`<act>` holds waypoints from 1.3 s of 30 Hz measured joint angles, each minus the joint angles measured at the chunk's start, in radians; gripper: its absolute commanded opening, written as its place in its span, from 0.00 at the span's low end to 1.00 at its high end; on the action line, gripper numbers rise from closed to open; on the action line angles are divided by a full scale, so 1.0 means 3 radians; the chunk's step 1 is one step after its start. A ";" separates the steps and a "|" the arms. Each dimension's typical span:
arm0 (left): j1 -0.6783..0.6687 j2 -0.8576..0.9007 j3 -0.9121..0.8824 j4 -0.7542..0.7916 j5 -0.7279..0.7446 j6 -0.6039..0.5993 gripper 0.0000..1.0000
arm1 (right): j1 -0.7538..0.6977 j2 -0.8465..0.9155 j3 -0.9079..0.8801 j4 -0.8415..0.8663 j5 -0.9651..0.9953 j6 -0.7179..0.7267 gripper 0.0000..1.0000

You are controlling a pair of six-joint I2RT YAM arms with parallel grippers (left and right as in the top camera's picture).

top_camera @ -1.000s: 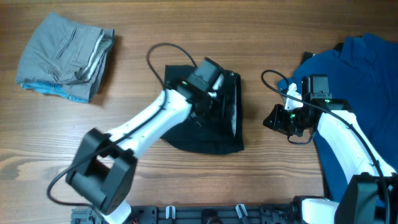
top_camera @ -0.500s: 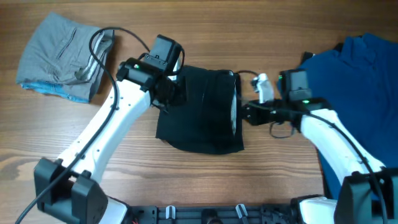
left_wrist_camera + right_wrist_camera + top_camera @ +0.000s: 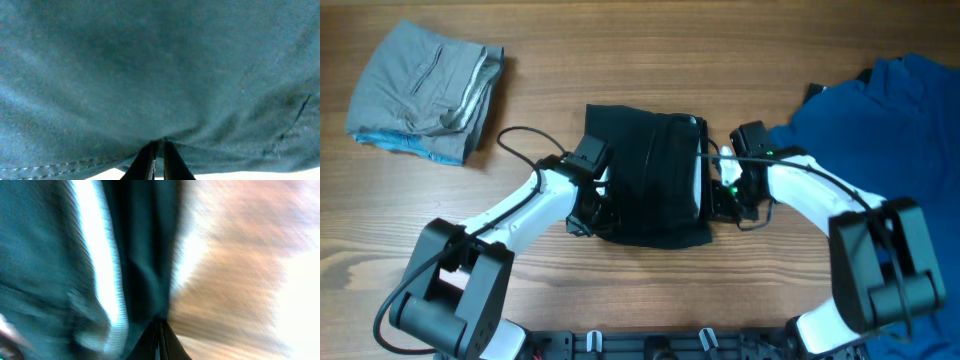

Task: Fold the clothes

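I pinch just a small pucker of the black garment's front edge with my left gripper, so I should open it and take the stitched hem (image 3: pixel 65 168) deeper before I lift the garment.
The clothes (image 3: pixel 645 175), a black garment with a white inner waistband along its right side, lie bunched in the middle of the table. My left gripper (image 3: pixel 585 220) is at the garment's lower left edge. In the left wrist view the left gripper (image 3: pixel 159 145) is shut, with dark fabric (image 3: pixel 160 75) puckered into its tips. My right gripper (image 3: pixel 720 207) is at the lower right edge, beside the waistband. The right wrist view is blurred; there the right gripper (image 3: pixel 160 324) is shut where the dark cloth's edge (image 3: pixel 145 255) meets the wood.
A folded grey garment (image 3: pixel 420 90) with a light-blue edge lies at the back left. A bright blue shirt (image 3: pixel 890 130) is spread over the right side, under the right arm. Bare wooden table (image 3: pixel 620 60) lies behind and in front of the black garment.
Both arms have come down to the garment's front corners, the left from over its middle, the right from mid right. Both grippers have closed on the fabric.
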 measured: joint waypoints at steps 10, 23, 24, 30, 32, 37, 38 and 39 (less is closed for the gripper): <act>0.0554 0.0006 -0.0106 0.0851 -0.0440 -0.0572 0.14 | 0.0000 -0.1845 -0.0071 0.0116 0.0406 -0.0022 0.10; 0.1027 -0.0062 0.0298 -0.0022 -0.0034 0.0415 0.63 | 0.0000 -0.0141 -0.0085 0.2608 0.0427 -0.0076 0.04; 0.1027 -0.0062 0.0298 -0.0122 0.0015 0.0432 0.65 | -0.0001 0.0010 -0.0090 0.2665 0.0421 -0.0074 0.04; 0.1026 -0.0064 0.0168 -0.0202 0.0209 0.0415 1.00 | -0.0086 0.0381 -0.0060 0.2538 0.0437 -0.0071 0.04; 0.1027 -0.0064 0.0074 -0.0123 0.0237 0.0329 1.00 | -0.0109 0.0374 0.0019 0.2239 0.0273 -0.0020 0.05; 0.1027 -0.0062 -0.0061 0.0217 0.0268 0.0161 1.00 | -0.0113 0.0187 0.0058 0.1002 0.0083 0.0079 0.04; 0.1027 -0.0062 -0.0061 0.0292 0.0280 0.0109 1.00 | -0.0104 0.0137 0.0046 0.0846 0.0099 0.0083 0.04; 0.1027 -0.0062 -0.0061 0.0407 0.0310 0.0047 1.00 | -0.0097 0.0067 0.0010 0.0696 0.0149 0.0080 0.04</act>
